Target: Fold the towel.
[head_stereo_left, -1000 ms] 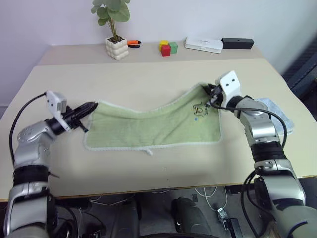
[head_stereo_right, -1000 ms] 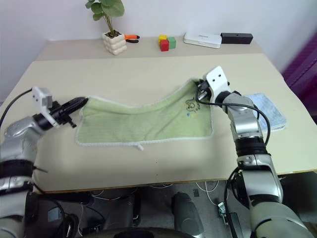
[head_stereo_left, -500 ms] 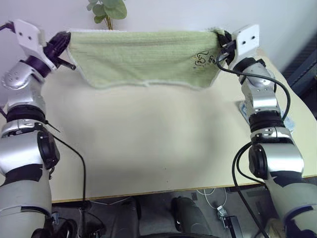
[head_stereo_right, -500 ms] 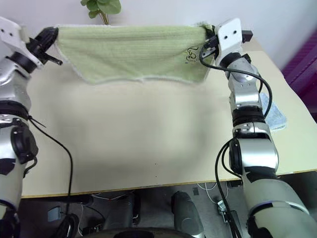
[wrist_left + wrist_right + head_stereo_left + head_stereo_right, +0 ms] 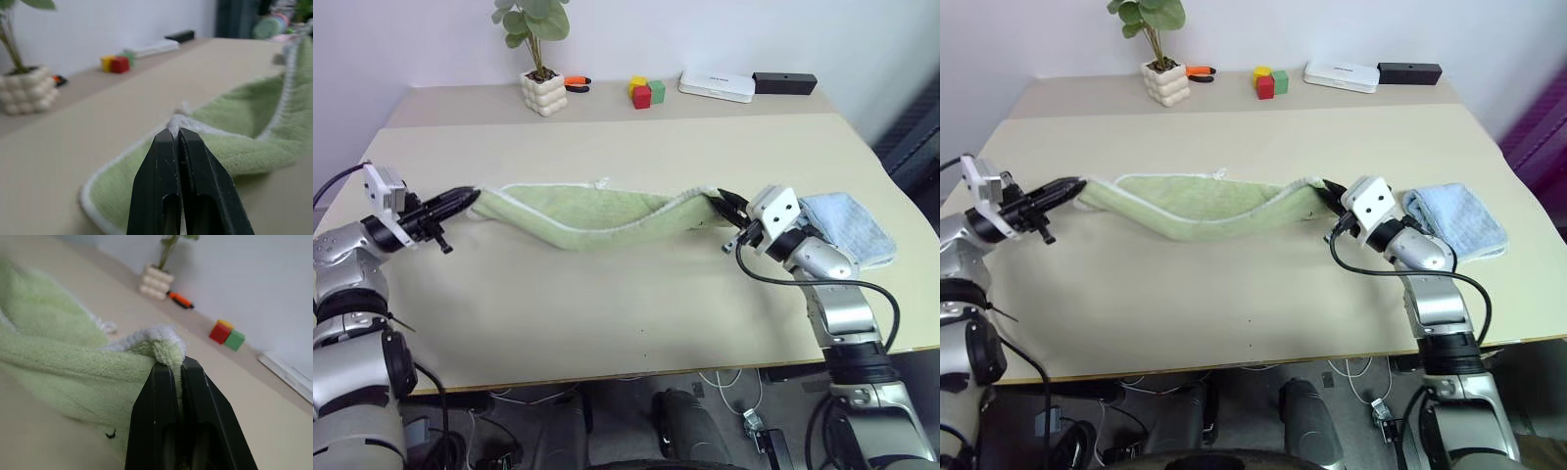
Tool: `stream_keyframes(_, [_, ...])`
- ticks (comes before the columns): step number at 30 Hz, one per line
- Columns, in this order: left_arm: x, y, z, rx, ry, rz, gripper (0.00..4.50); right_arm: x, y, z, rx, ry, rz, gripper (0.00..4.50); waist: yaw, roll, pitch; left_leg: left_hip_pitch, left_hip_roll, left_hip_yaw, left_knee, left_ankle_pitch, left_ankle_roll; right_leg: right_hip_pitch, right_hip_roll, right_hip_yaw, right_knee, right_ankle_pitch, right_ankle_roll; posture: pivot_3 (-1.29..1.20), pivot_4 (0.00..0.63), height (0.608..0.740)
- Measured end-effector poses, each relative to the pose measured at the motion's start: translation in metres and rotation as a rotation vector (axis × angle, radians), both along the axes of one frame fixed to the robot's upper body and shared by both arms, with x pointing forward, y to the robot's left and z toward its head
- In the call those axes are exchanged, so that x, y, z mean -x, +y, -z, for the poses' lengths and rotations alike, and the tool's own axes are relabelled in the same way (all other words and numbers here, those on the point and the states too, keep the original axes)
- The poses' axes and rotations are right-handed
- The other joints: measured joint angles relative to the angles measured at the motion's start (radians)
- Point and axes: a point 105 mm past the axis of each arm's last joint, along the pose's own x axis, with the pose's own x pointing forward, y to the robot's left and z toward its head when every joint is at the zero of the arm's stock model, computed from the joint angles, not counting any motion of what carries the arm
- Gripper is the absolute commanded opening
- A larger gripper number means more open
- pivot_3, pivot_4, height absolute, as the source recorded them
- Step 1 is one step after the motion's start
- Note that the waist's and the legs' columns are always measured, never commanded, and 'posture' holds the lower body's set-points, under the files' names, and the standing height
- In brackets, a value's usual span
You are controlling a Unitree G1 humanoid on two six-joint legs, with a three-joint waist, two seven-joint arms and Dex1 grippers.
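The towel's whitish edge sags and bunches at my right gripper, so my right gripper needs to retake the towel's corner (image 5: 709,191) and pull the whitish edge taut before folding.
The light green towel (image 5: 592,213) with whitish edging hangs in a long band over the middle of the table (image 5: 607,313), sagging between its two ends. My left gripper (image 5: 465,197) is shut on the towel's left corner (image 5: 177,121), above the table. At the other end my right gripper (image 5: 721,201) is shut on the right corner (image 5: 164,345). Both grippers point inward toward each other, roughly level.
A light blue folded towel (image 5: 847,223) lies just right of my right arm. Along the back stand a potted plant (image 5: 540,59), an orange-handled tool (image 5: 576,84), coloured blocks (image 5: 646,94), a white box (image 5: 716,87) and a black box (image 5: 783,82).
Both grippers lifted the towel high and stretched it out, then came back down toward me; the towel now hangs in a sagging band between them.
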Motion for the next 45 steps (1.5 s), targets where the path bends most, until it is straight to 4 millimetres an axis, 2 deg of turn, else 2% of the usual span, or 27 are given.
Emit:
stream_keyframes(3, [0.009,-0.002,0.007,-0.014,0.027,0.035,0.00,0.006,-0.006,0.008,0.050,0.035,-0.022,0.04,0.005,0.000,0.000,0.000,0.000,0.000,0.000,0.000,0.000,0.000,0.000,0.000,0.000,0.000,0.000,0.00,0.150,0.740])
stream_keyframes(6, [0.015,-0.003,0.009,-0.020,0.041,0.052,0.00,0.014,-0.013,0.017,0.122,0.080,-0.052,0.94,0.014,0.000,0.000,0.001,0.000,0.000,0.001,0.000,0.000,0.000,0.000,0.000,0.001,0.000,0.000,0.00,0.150,0.740])
stream_keyframes(10, [0.023,-0.002,0.017,-0.016,0.072,0.049,0.00,0.026,-0.021,0.039,0.201,0.171,-0.092,2.88,0.021,0.000,0.000,0.002,0.000,0.000,0.001,0.000,0.000,0.001,0.000,0.000,0.001,0.000,0.000,0.00,0.150,0.740])
stream_keyframes(13, [0.025,-0.004,0.017,-0.010,0.067,0.048,0.00,0.032,-0.022,0.047,0.198,0.235,-0.126,4.30,0.023,0.000,0.000,0.002,0.000,0.000,0.001,0.000,0.000,0.001,0.000,0.001,0.002,0.000,0.000,0.00,0.150,0.740])
stream_keyframes(14, [0.026,-0.004,0.017,-0.011,0.065,0.047,0.00,0.034,-0.022,0.047,0.199,0.257,-0.143,4.41,0.024,0.000,0.000,0.002,0.000,0.000,0.001,0.000,0.000,0.001,0.000,0.001,0.002,0.000,0.000,0.00,0.150,0.740])
stream_keyframes(18, [0.026,-0.007,0.014,-0.001,0.055,0.044,0.00,0.039,-0.020,0.038,0.225,0.285,-0.196,4.41,0.025,0.000,0.000,0.004,0.000,0.000,0.001,0.000,0.000,0.002,0.000,0.001,0.002,0.000,0.000,0.00,0.150,0.740])
stream_keyframes(24, [0.026,-0.010,0.011,0.002,0.048,0.044,0.00,0.029,-0.020,0.016,0.269,0.278,-0.211,4.41,0.024,0.000,0.000,0.006,0.000,0.000,0.001,0.000,0.000,0.004,0.000,0.001,0.002,0.000,-0.001,0.00,0.150,0.740])
stream_keyframes(28, [0.024,-0.012,0.010,0.016,0.046,0.040,0.00,0.027,-0.025,0.023,0.305,0.388,-0.227,4.41,0.027,0.000,0.000,0.006,0.000,0.000,0.001,0.000,0.000,0.004,0.000,0.000,0.002,0.000,-0.001,0.00,0.150,0.740])
stream_keyframes(33, [0.024,-0.020,0.007,0.020,0.025,0.050,0.00,0.028,-0.034,0.041,0.294,0.560,-0.230,2.11,0.025,0.000,0.000,0.006,0.000,0.000,0.001,0.000,0.000,0.004,0.000,0.000,0.002,0.000,-0.001,0.00,0.150,0.740])
stream_keyframes(37, [0.025,-0.023,0.006,0.016,0.025,0.055,0.00,0.023,-0.034,0.036,0.270,0.588,-0.229,0.15,0.022,0.000,0.000,0.006,0.000,0.000,0.000,0.000,0.000,0.004,0.000,0.000,0.002,0.000,-0.001,0.00,0.150,0.740])
stream_keyframes(45, [0.028,-0.024,0.009,0.013,0.039,0.047,0.00,0.029,-0.029,0.031,0.261,0.613,-0.304,0.06,0.028,0.000,0.000,0.006,0.000,0.000,0.001,0.000,0.000,0.005,0.000,0.000,0.002,0.000,-0.001,0.00,0.150,0.740])
